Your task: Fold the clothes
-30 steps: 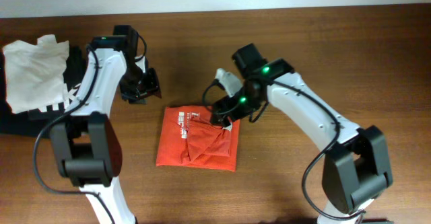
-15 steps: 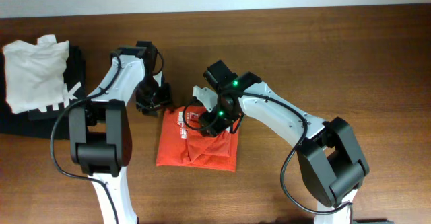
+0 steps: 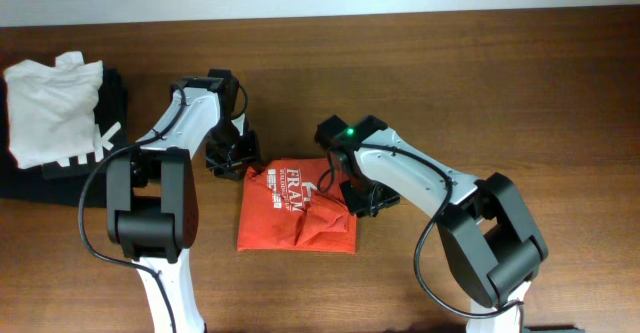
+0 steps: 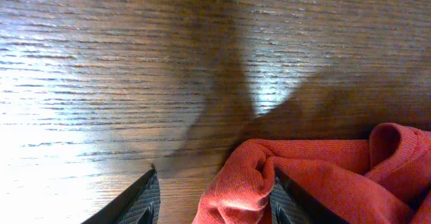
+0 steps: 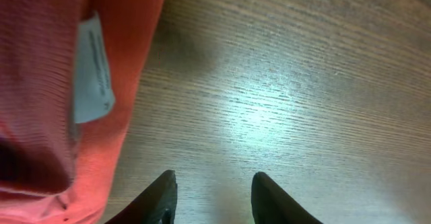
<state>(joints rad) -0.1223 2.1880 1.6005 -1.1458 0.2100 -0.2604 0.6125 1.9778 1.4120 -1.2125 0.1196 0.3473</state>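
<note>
The top flap of the T-shirt is bunched short of the near corner of the lower layer, so next I grab the flap's edge with my right gripper and spread it to that corner (image 3: 349,246).
The orange-red T-shirt (image 3: 295,211) lies folded into a rough square at the table's middle, white lettering on its upper part. My left gripper (image 3: 238,160) is open at the shirt's upper left corner; in the left wrist view a rolled edge of the shirt (image 4: 316,177) lies between the open fingers (image 4: 214,197). My right gripper (image 3: 365,198) is open and empty at the shirt's right edge. In the right wrist view its fingers (image 5: 212,197) are over bare wood, with the shirt and its white label (image 5: 91,69) to the left.
A plain white folded garment (image 3: 50,108) lies on a black garment with white letters (image 3: 105,138) at the table's far left. The brown wooden table (image 3: 500,93) extends to the right and back.
The right gripper let go of the shirt and moved from its top to its right edge. The shirt's top flap now lies flatter, showing more lettering. The left gripper shifted slightly toward the shirt corner.
</note>
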